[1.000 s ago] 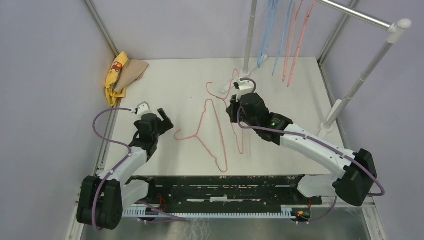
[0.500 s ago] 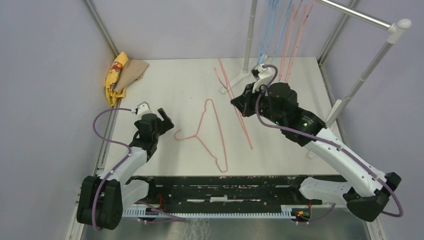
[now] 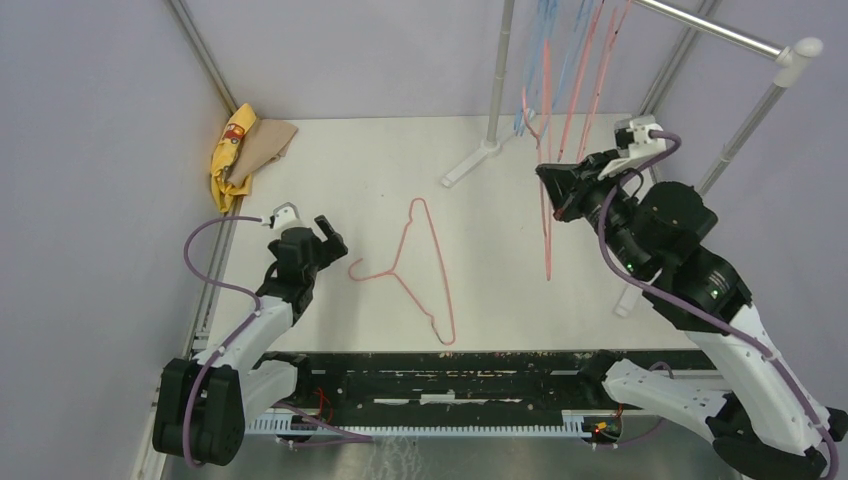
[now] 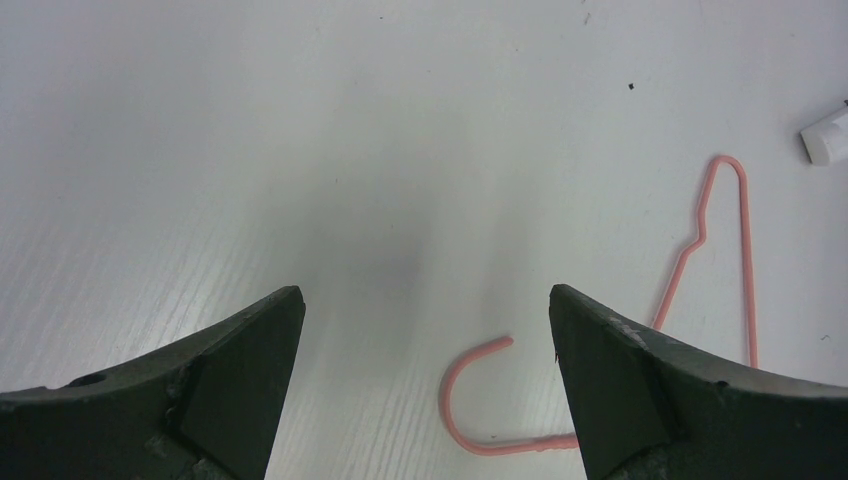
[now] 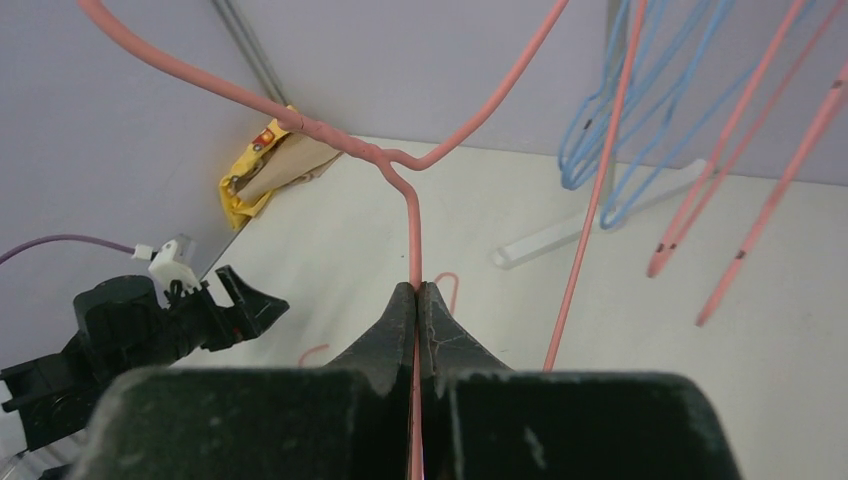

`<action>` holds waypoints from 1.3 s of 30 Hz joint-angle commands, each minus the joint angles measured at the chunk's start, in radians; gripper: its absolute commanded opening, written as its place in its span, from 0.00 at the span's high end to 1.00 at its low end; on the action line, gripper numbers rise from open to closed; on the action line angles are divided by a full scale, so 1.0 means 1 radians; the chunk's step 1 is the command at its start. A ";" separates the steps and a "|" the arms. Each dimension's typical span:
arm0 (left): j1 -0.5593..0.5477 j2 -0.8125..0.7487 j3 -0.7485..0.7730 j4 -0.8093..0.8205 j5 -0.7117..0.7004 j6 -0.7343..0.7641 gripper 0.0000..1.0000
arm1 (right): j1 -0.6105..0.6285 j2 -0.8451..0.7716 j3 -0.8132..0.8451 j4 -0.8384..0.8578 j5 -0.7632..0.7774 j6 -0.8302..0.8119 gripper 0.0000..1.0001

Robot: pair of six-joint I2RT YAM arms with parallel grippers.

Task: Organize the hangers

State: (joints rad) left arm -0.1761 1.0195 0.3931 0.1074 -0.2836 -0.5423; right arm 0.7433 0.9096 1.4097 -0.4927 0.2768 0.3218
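Note:
I hold the pink-red hanger's arm well below the neck with my right gripper, so I will need to grip it anew close beside the neck [image 5: 388,160] before hanging it.
One pink-red hanger [image 3: 420,262] lies flat on the white table; its hook [image 4: 470,400] shows between my left fingers in the left wrist view. My left gripper [image 3: 325,232] [image 4: 425,300] is open and empty, low over the table just left of that hook. My right gripper [image 3: 556,190] [image 5: 417,290] is shut on a second pink-red hanger [image 3: 548,250] [image 5: 414,220] and holds it in the air by one of its arms, just below the neck, near the rack. Several light blue hangers [image 3: 545,30] [image 5: 640,140] and pink-red hangers [image 3: 600,50] [image 5: 760,160] hang from the rack.
A white-and-silver rack stands at the back right: a left pole [image 3: 497,80] with its foot [image 3: 470,165], a top bar [image 3: 720,30] and a right pole [image 3: 720,160]. A yellow cloth with brown paper [image 3: 240,145] lies at the back left corner.
My right arm has lifted its pink-red hanger off the table and swung it right and up toward the rack. The left arm and the lying hanger have not moved.

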 commanded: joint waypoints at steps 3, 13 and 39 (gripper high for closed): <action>0.005 0.012 0.002 0.058 0.026 -0.045 0.01 | -0.005 -0.100 0.029 -0.058 0.164 -0.039 0.99; 0.005 0.021 -0.007 0.068 0.037 -0.044 0.01 | -0.005 -0.222 0.006 -0.136 0.323 -0.074 0.99; 0.005 0.017 -0.017 0.075 0.030 -0.030 0.01 | -0.005 -0.041 0.058 -0.091 0.376 -0.061 0.99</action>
State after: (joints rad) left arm -0.1761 1.0382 0.3790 0.1299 -0.2527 -0.5552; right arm 0.7414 0.8463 1.4158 -0.6418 0.6300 0.2638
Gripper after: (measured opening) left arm 0.990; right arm 0.013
